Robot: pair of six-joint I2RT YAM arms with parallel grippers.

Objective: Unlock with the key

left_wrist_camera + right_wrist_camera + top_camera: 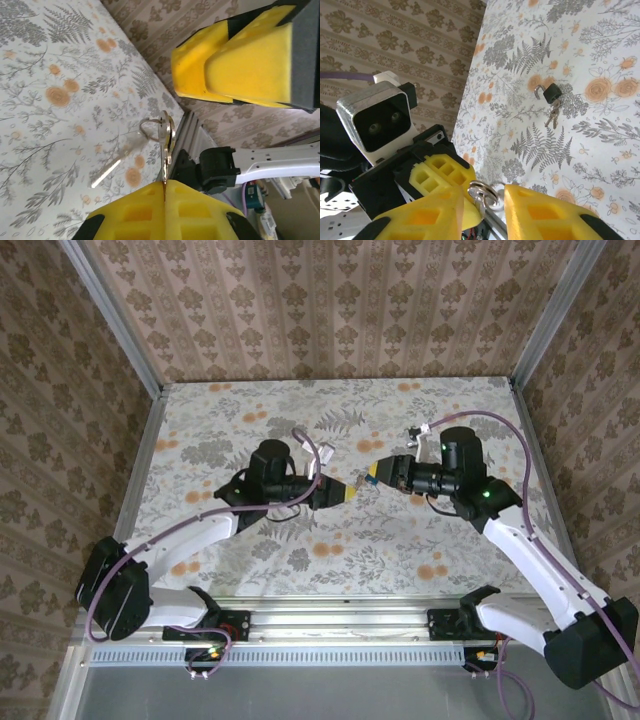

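Observation:
My left gripper pinches the key by its blade. Next, my right gripper closes on the key's head (166, 132) and takes it over before it hands the key back to my left gripper.
My left gripper (348, 493) hovers over the middle of the floral table (250, 430), shut on the key (165, 150). The key is a thin metal blade seen edge-on, and its wire ring (152, 126) sticks out past the yellow fingertips (150, 200). My right gripper (372, 472) faces the left one tip to tip. In the right wrist view the right gripper (485, 194) is open, and the key's ring (483, 190) sits in the gap beside the left-hand finger (440, 210). A small dark padlock (551, 93) with a silver shackle lies on the table beyond, with small keys (552, 114) next to it.
Patterned walls (330, 310) close the table on three sides. An aluminium rail (330, 612) runs along the near edge between the arm bases. The left arm's wrist camera block (375, 120) sits close behind the left fingers (437, 175).

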